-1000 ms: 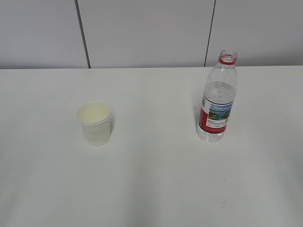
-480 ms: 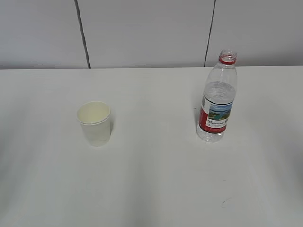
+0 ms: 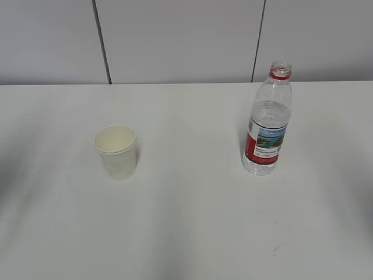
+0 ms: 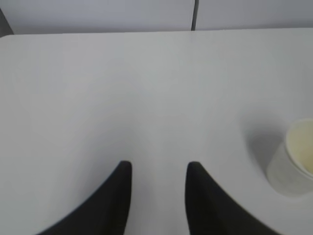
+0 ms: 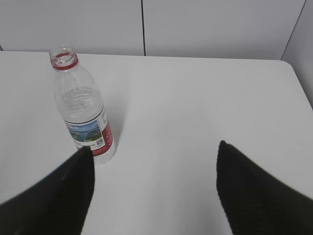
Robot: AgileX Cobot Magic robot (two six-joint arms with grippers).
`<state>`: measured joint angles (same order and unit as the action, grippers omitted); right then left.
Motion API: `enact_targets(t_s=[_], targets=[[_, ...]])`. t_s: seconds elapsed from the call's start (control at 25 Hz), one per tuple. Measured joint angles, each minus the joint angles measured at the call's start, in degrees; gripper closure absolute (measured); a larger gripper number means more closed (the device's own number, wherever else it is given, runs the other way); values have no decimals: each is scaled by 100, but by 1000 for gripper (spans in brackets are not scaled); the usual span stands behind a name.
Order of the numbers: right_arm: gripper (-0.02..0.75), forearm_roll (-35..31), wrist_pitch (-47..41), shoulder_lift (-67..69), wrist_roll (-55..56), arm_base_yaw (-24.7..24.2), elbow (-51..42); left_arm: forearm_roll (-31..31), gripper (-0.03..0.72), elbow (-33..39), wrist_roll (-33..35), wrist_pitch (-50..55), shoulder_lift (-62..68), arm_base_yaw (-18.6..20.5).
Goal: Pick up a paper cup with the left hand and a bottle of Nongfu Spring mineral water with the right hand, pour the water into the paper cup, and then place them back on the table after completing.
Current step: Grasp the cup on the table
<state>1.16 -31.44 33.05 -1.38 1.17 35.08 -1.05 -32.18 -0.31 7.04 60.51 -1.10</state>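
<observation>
My left gripper should go to the pale paper cup next. It should then grip around the cup's side (image 3: 120,165) (image 4: 289,175), below the cup's rim.
A pale paper cup (image 3: 117,151) stands upright and empty on the white table (image 3: 186,221), left of centre; it shows at the right edge of the left wrist view (image 4: 295,157). An uncapped clear bottle (image 3: 267,119) with a red neck ring and red label stands at the right, part full of water (image 3: 268,112); it is also in the right wrist view (image 5: 83,110). My left gripper (image 4: 159,166) is open and empty, left of the cup. My right gripper (image 5: 154,147) is wide open and empty, the bottle beside its left finger. Neither arm shows in the exterior view.
A grey panelled wall (image 3: 175,41) runs along the table's far edge. The table's rounded right corner (image 5: 288,66) shows in the right wrist view. Soft shadows lie at the left and right edges of the exterior view.
Cup and bottle have not moved. The soft shadows at the table's sides have shifted slightly.
</observation>
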Motion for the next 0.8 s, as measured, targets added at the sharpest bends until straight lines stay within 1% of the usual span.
enact_targets(t_s=[0.2,0.44,0.52,0.64,0.72,0.8], targets=[[166,0,37,105,0,0,0,18,450,91,0,-1438,884,0],[166,162,217,114,0,0,0,105,450,752,-77,-3676,1777,0],[166,214,288,114,0,0,0,375,450,974,-368,-4443,2111,0],[166,247,334,114,0,0,0,973,450,1234,-806,-5328,2633,0],[166,247,345,114,0,0,0,1254,450,1366,-895,-5802,2942,0],[166,247,389,114,0,0,0,1372,450,1508,-929,-6314,3218,0]])
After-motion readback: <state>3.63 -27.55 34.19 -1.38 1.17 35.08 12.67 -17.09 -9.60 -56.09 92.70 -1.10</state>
